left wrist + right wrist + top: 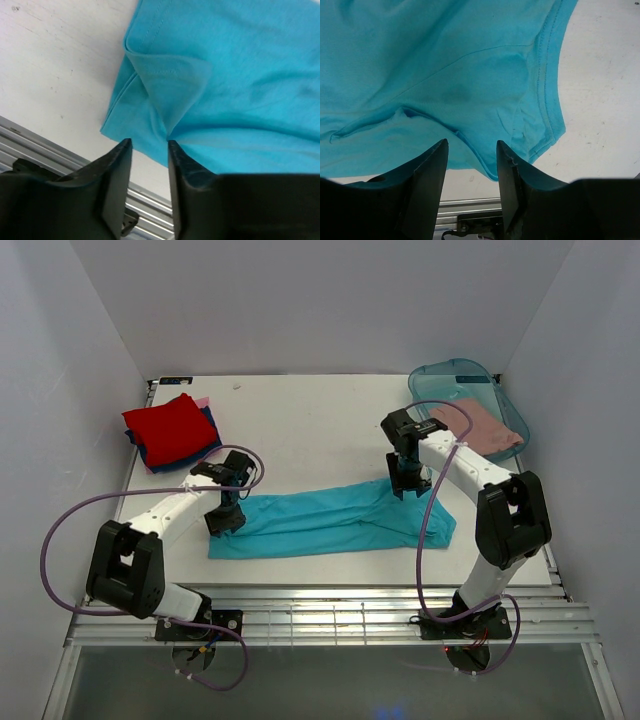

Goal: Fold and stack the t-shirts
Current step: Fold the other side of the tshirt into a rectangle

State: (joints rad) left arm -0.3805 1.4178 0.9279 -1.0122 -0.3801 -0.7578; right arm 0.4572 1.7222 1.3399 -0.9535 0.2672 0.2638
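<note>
A flap lies doubled over at the end of the teal t-shirt, so the robot's left gripper should pinch the flap's tip [168,129] and pull it flat before the next fold.
The large teal t-shirt [330,520] lies folded into a long band across the front of the table. My left gripper [224,521] is open over its left end, nothing between the fingers; the left wrist view shows the shirt's folded corner [165,85] just beyond the fingertips. My right gripper [408,486] is open over the band's upper right part; the right wrist view shows the teal hem [547,95] ahead of its fingers. A folded red shirt [168,428] tops a stack with dark blue [150,455] and pink [203,401] shirts at back left. A dusty-pink shirt [478,425] lies in the tub.
The translucent teal plastic tub [450,375] stands at the back right corner. White walls enclose the table on three sides. A slatted metal rail [330,615] runs along the near edge by the arm bases. Purple cables loop off both arms.
</note>
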